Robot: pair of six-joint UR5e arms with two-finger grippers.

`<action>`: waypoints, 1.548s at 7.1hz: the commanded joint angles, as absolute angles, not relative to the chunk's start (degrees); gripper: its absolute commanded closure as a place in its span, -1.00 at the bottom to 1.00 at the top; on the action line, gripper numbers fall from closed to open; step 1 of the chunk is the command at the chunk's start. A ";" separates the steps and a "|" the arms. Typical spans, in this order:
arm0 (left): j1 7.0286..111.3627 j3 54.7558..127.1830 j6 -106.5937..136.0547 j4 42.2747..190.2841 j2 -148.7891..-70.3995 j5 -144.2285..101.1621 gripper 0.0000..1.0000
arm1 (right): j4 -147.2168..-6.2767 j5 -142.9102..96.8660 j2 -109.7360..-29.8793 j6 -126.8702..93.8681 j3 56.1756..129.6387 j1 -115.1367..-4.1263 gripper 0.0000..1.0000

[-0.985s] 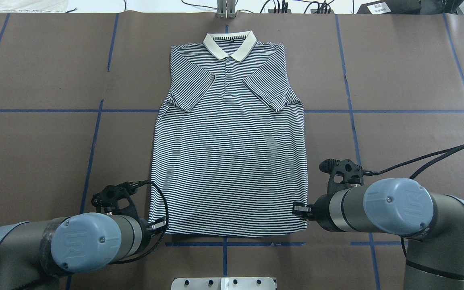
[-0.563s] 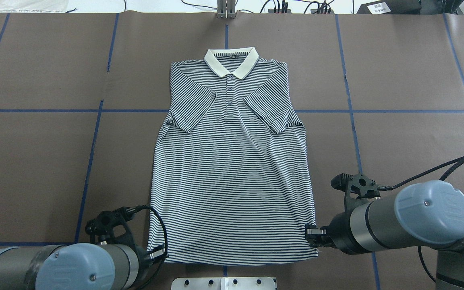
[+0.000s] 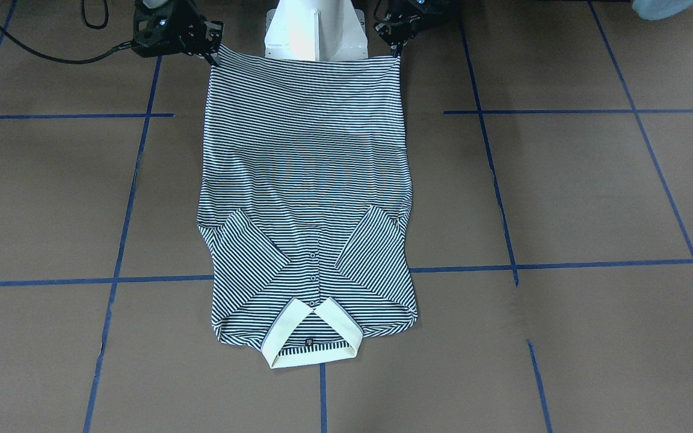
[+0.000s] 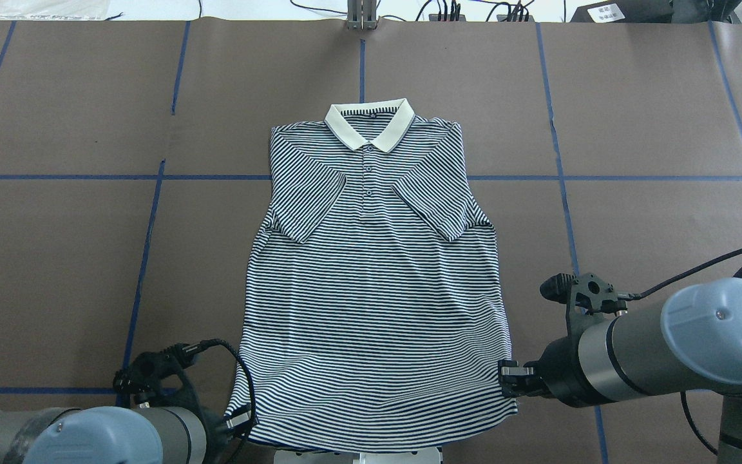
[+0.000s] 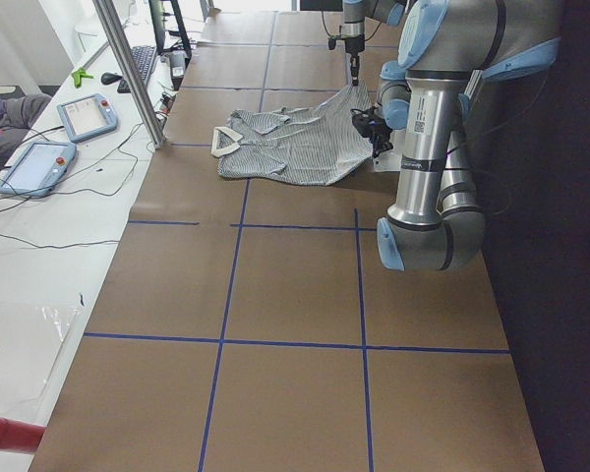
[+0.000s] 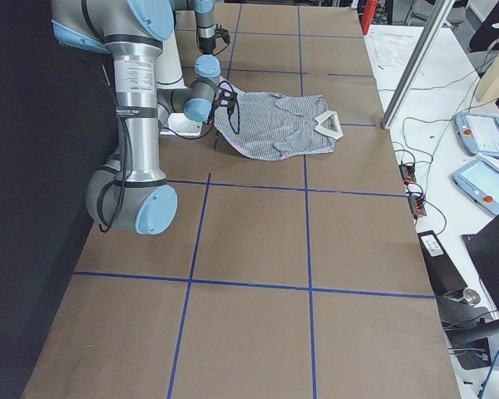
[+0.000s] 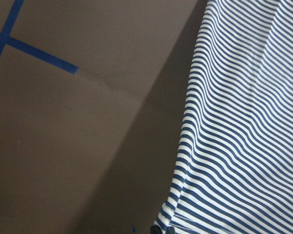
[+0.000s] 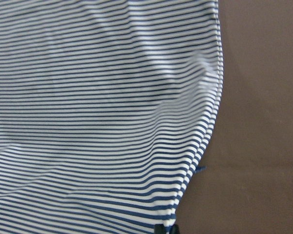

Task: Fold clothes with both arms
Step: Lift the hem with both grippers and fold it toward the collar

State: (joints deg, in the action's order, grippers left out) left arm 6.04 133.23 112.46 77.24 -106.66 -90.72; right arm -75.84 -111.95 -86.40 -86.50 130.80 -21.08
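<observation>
My left gripper is to let go of its hem corner beside the folded sleeve on its side (image 3: pixel 435 291), at a spot just past the blue tape line.
The navy-and-white striped polo shirt (image 4: pixel 371 290) lies front up on the brown table, cream collar (image 4: pixel 369 124) at the far end, both sleeves folded in over the chest. No chest patch shows. My left gripper (image 4: pixel 240 420) is shut on the hem's left corner. My right gripper (image 4: pixel 506 380) is shut on the hem's right corner. Both hold the hem slightly raised at the table's near edge. In the front-facing view the shirt (image 3: pixel 307 192) stretches from the right gripper (image 3: pixel 211 51) and left gripper (image 3: pixel 396 48) down to the collar (image 3: pixel 310 337). The wrist views show striped cloth (image 7: pixel 244 122) (image 8: pixel 97 107).
The white pedestal base (image 3: pixel 313 30) stands just behind the hem. Blue tape lines (image 4: pixel 145 245) cross the brown table cover. A metal post (image 5: pixel 128 69) and tablets (image 5: pixel 87 116) stand along the far side. Cables (image 4: pixel 719 261) trail from the right arm.
Both grippers have drawn back toward the robot with the hem corners. The whole shirt has slid toward the robot; its collar now lies well away from the far edge.
</observation>
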 commanded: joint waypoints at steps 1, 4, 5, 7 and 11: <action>14.20 132.80 105.42 77.17 -107.05 -90.79 1.00 | -75.76 -113.72 -80.89 -80.71 124.13 -30.72 1.00; 27.30 126.52 94.41 77.43 -112.55 -91.05 1.00 | -75.85 -118.39 -66.76 -75.76 107.46 -44.89 1.00; 30.73 120.04 92.48 77.87 -116.94 -90.97 1.00 | -75.76 -118.48 -61.23 -75.59 100.27 -46.83 1.00; 36.19 109.30 91.67 87.48 -119.09 -90.97 1.00 | -75.67 -118.13 -54.43 -74.02 90.30 -49.47 1.00; 39.73 92.05 91.76 100.35 -125.67 -90.79 1.00 | -64.26 -117.25 -49.48 -73.13 74.46 -51.15 1.00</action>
